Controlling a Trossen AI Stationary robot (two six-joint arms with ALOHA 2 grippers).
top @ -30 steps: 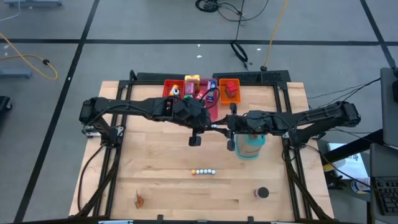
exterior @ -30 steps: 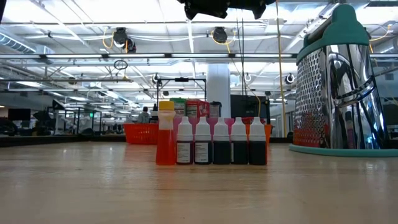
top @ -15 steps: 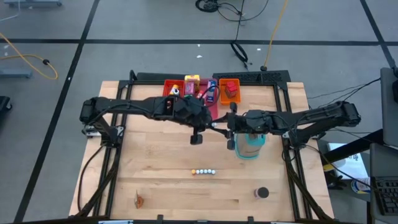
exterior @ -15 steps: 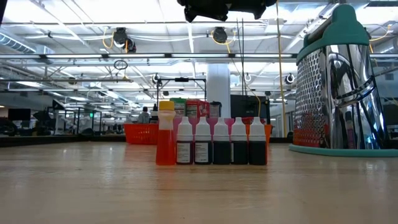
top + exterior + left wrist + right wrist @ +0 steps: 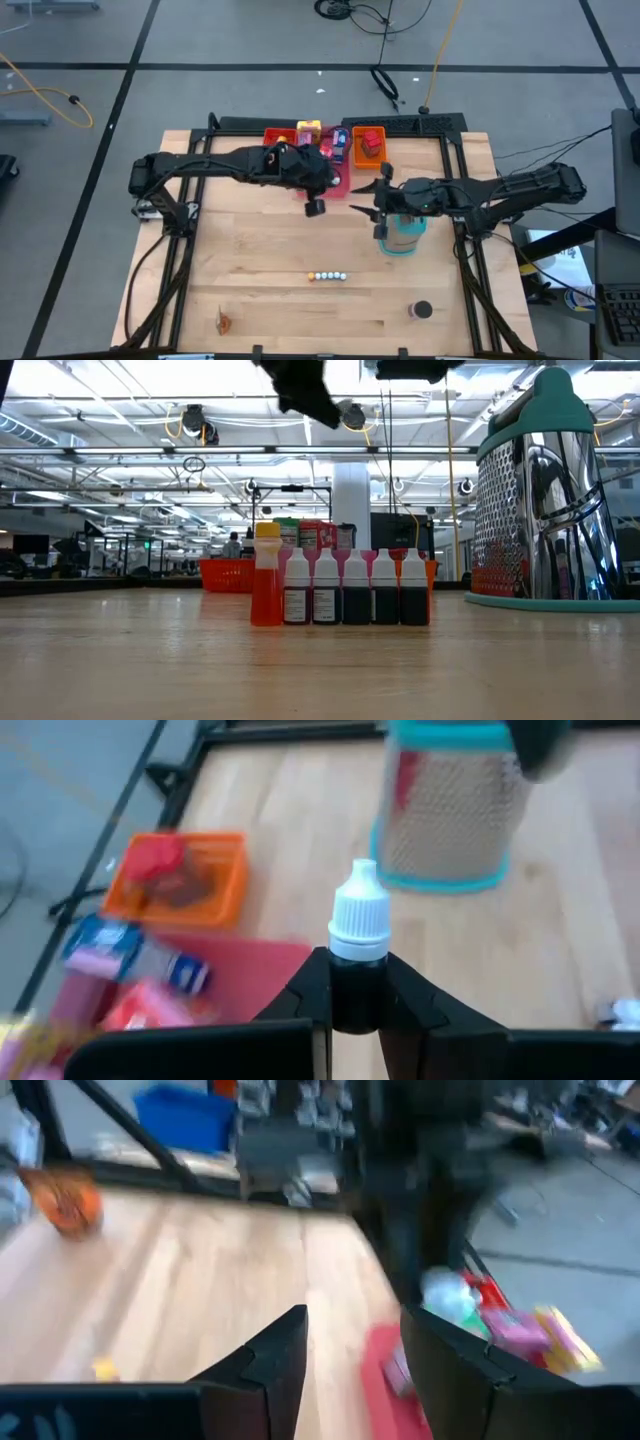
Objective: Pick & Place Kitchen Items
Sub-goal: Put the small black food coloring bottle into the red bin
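Observation:
My left gripper will release the tiny dark bottle inside the small red tray (image 5: 280, 154), next to the pink tray.
My left gripper (image 5: 335, 186) hangs over the pink tray (image 5: 338, 176) at the far middle, shut on a tiny dark bottle (image 5: 357, 990) with a white cap (image 5: 358, 910). My right gripper (image 5: 350, 1350) stands open and holds nothing. It is just right of the left gripper, above the teal-and-white grater (image 5: 403, 236). A row of tiny bottles (image 5: 340, 588) stands upright on the table's near middle. A dark round can (image 5: 421, 311) sits near the front right. Food boxes lie in the pink tray, and a red block lies in the orange tray (image 5: 368, 145). My left gripper pinches the bottle's dark body (image 5: 356, 1005) between its two fingers. The white cap sticks out past the fingertips. The fingers slant downward toward the table's right. The bottle is lifted clear, over the pink tray.
The grater (image 5: 545, 490) stands tall at the right middle, close under my right gripper. The three trays crowd the far edge. A small brown thing (image 5: 224, 322) lies at the front left. Bare wood shows on the left half and between the bottle row and the trays.
The two grippers were tip to tip over the table's middle. My right gripper has opened and drawn back toward the right. My left gripper has swung toward the far edge, over the pink tray, tipping further down and staying shut.

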